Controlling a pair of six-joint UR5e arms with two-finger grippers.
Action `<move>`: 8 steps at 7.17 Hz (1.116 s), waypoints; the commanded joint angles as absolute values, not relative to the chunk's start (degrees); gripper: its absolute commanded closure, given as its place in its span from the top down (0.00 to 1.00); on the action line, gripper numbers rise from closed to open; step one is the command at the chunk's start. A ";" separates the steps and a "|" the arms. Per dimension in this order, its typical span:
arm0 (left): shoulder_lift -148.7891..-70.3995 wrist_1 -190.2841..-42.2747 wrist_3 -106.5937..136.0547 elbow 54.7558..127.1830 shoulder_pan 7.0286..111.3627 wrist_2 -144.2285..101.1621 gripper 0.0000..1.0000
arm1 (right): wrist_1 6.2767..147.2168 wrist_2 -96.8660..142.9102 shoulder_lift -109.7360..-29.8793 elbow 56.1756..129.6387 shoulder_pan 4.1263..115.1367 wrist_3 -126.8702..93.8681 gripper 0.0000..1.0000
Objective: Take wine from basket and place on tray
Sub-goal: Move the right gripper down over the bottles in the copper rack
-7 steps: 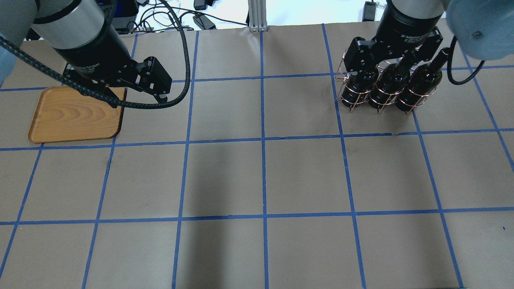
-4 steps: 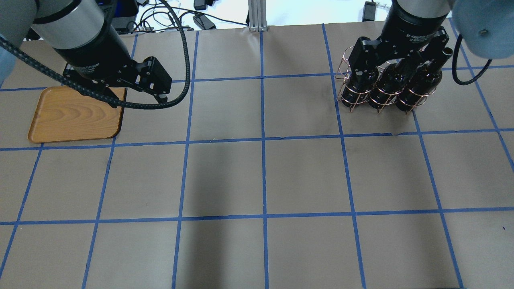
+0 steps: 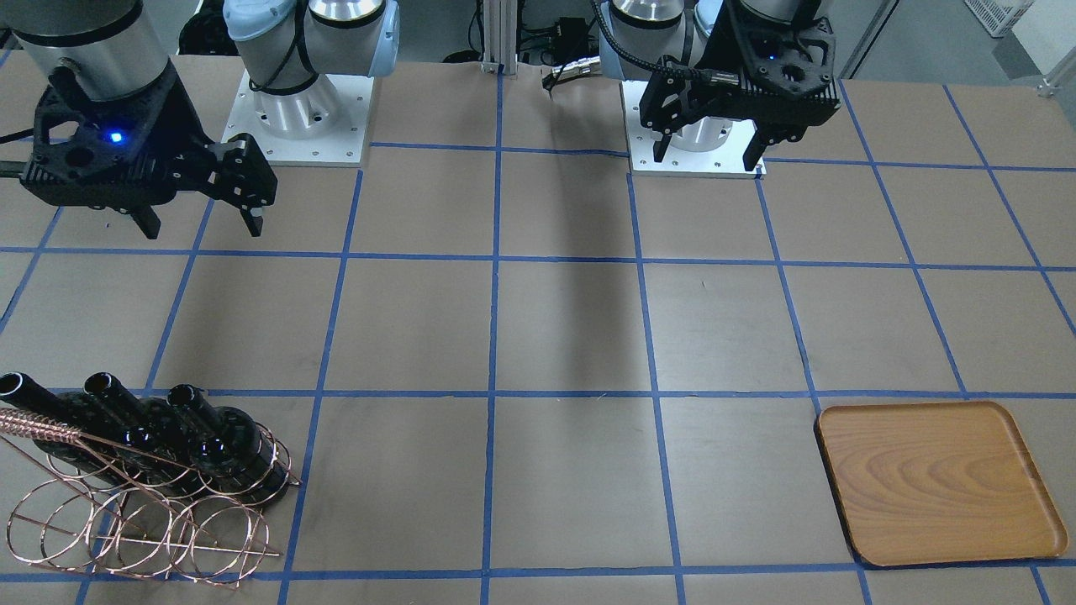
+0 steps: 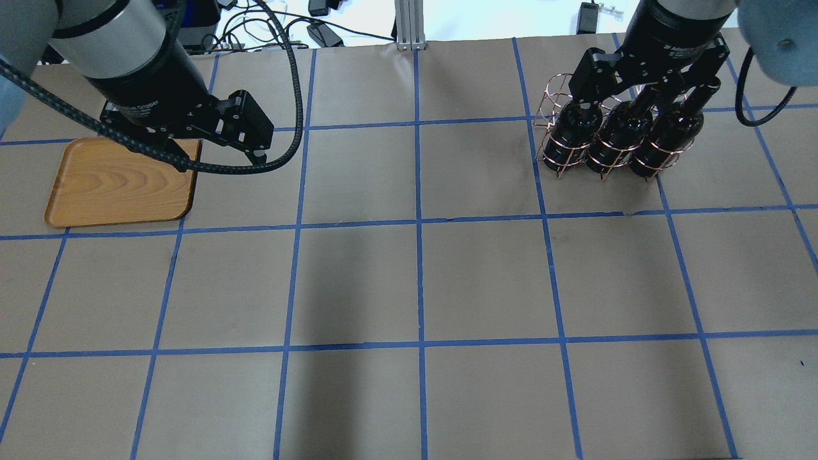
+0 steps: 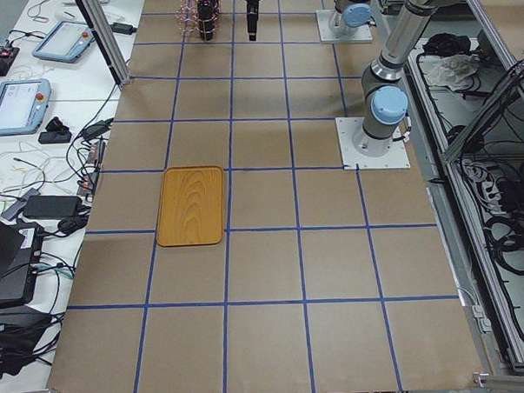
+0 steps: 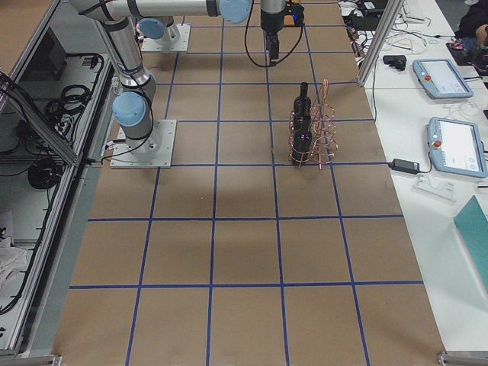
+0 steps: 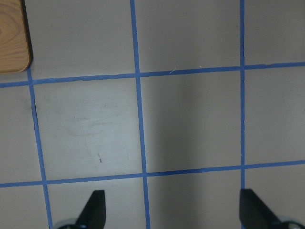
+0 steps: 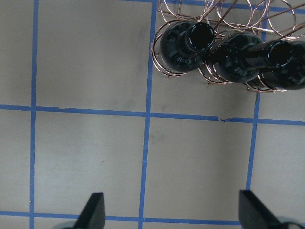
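Note:
Next, my right gripper needs to go to the middle wine bottle's neck (image 3: 119, 402) (image 8: 263, 55), between the other bottles in the copper wire basket, and close there.
Three near-black wine bottles stand upright in the copper wire basket (image 4: 551, 96) at the table's far right; the leftmost bottle (image 4: 569, 135) is nearest the middle. The basket (image 3: 143, 525) and bottles (image 3: 223, 445) also show in the front view, and the bottles' open mouths (image 8: 200, 37) show at the top of the right wrist view. My right gripper (image 3: 202, 225) is open and empty, high up, on the robot's side of the basket. The wooden tray (image 4: 121, 185) lies empty at far left. My left gripper (image 3: 710, 155) is open and empty, high up, well to the robot's side of the tray.
The basket's outer row of hoops (image 3: 84, 529) holds nothing. Brown paper with a blue tape grid (image 4: 418, 223) covers the table. Cables and tablets lie beyond the far edge (image 4: 319, 32). The arm bases (image 3: 298, 118) stand on white plates at the robot's side.
My right gripper has shifted up and to the right in the overhead view, uncovering more of the bottles and basket. The left arm, tray and bottles have not moved.

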State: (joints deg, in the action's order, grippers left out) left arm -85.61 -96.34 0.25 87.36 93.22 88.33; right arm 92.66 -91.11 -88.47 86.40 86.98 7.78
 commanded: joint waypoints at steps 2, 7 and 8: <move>-85.61 -96.33 0.35 87.36 93.25 88.33 1.00 | 95.97 -90.79 -86.67 86.40 80.43 13.44 0.99; -85.61 -96.33 0.44 87.36 93.25 88.33 1.00 | 109.24 -91.05 -77.53 86.40 78.85 18.62 0.81; -85.61 -96.33 0.53 87.45 93.25 88.24 1.00 | 110.73 -91.05 -76.04 86.40 78.32 19.76 0.79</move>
State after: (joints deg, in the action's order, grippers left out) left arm -85.60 -96.33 0.45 87.39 93.25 88.31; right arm 108.86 -91.04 -77.94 86.40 79.06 18.24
